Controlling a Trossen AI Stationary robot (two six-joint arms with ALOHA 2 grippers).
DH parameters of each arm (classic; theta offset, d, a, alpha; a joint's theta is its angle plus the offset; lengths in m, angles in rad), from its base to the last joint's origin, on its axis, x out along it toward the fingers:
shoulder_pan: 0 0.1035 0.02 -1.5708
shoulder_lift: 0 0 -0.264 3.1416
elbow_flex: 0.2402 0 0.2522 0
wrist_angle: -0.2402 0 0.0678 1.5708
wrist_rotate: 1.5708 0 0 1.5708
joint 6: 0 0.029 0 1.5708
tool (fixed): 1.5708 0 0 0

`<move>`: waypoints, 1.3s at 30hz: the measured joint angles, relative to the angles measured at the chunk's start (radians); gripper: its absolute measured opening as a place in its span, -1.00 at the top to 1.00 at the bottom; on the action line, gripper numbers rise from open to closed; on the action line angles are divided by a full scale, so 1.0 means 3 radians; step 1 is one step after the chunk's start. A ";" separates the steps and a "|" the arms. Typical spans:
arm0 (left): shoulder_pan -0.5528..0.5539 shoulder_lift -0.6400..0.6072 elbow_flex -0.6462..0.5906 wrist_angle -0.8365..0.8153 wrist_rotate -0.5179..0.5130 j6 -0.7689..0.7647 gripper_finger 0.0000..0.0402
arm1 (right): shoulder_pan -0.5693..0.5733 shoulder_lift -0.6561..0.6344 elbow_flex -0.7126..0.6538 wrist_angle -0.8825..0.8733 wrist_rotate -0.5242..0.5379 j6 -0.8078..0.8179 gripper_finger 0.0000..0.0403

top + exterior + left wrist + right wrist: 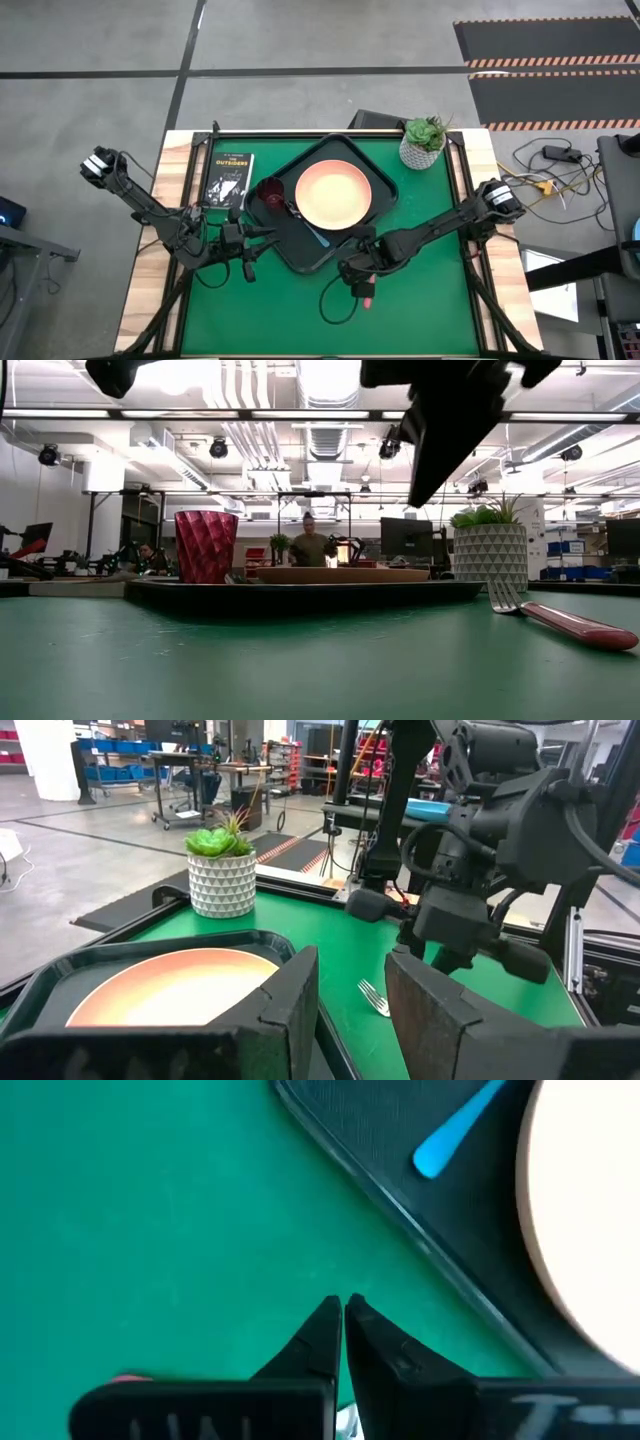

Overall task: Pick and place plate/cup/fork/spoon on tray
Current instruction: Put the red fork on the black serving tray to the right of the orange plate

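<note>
The fork lies crosswise behind the shut fingers of my right gripper. My right gripper will open, turn and take the fork's handle [539, 612] near its metal neck.
The peach plate [333, 194], the maroon cup [270, 192] and the blue-handled spoon [312, 232] lie on the black tray [290, 255]. The spoon's handle also shows in the right wrist view [455, 1135]. The pink-handled fork [367, 298] lies flat on the green mat near the tray's near corner, and it also shows in the low view [560, 620]. My right gripper [343, 1308] is shut and empty, pointing down, raised above the mat close by the fork. My left gripper [350, 990] is open and empty beside the tray's left edge.
A white pot with a green plant [425, 142] stands at the far right of the mat. A black book [228, 178] lies at the far left beside the tray. A black cable loops above the mat near the fork [335, 305].
</note>
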 joint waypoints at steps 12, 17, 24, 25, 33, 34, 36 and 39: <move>0.0000 0.0001 0.0006 0.0011 0.0000 -0.0001 0.50 | 0.0243 -0.0030 -0.0218 -0.0301 -0.0523 0.1000 0.96; 0.0003 0.0001 0.0006 0.0010 0.0000 0.0003 0.50 | 0.0292 -0.0030 -0.0524 -0.0359 -0.0597 0.1360 0.96; 0.0003 0.0001 0.0006 0.0009 0.0000 0.0009 0.50 | 0.0287 -0.0030 -0.0773 -0.0302 -0.0475 0.2028 0.94; 0.0003 0.0001 0.0006 0.0009 0.0000 0.0009 0.50 | 0.0286 -0.0030 -0.0773 -0.0292 -0.0494 0.2072 0.91; 0.0003 0.0001 0.0006 0.0008 0.0000 0.0006 0.50 | 0.0279 -0.0030 -0.0724 -0.0258 -0.0413 0.2359 0.45; 0.0003 0.0001 0.0005 0.0008 0.0000 0.0007 0.50 | 0.0279 -0.0030 -0.0724 -0.0233 -0.0361 0.2380 0.39; 0.0003 0.0001 0.0004 0.0007 0.0000 0.0008 0.50 | 0.0279 -0.0030 -0.0724 -0.0166 -0.0301 0.2379 0.27; 0.0003 0.0002 0.0000 0.0004 0.0000 0.0008 0.50 | 0.0279 -0.0030 -0.0725 -0.0143 -0.0185 0.2416 0.14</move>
